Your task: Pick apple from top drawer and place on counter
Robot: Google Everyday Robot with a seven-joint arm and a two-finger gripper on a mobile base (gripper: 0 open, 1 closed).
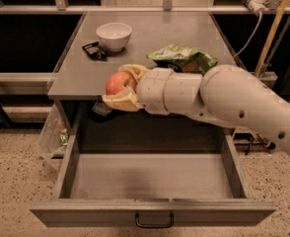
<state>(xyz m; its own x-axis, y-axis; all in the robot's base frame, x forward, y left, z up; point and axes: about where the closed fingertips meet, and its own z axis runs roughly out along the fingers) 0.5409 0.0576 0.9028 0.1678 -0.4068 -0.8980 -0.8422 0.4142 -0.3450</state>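
I need to use my gripper to set the apple down on the counter (pixel 87 69) in front of the small black object.
My gripper (pixel 116 86) is shut on the apple (pixel 119 83), a small red-orange fruit held between the cream fingers. It hangs just above the front edge of the grey counter (pixel 150 43), over the back of the open top drawer (pixel 152 177). The drawer is pulled out wide toward the camera, with a flat front panel and a small dark handle (pixel 154 220). My white arm reaches in from the right.
On the counter stand a white bowl (pixel 114 35), a small black object (pixel 94 50) beside it, and a green chip bag (pixel 182 58) behind my wrist. A clear plastic bag (pixel 54 135) hangs left of the cabinet. Speckled floor lies around.
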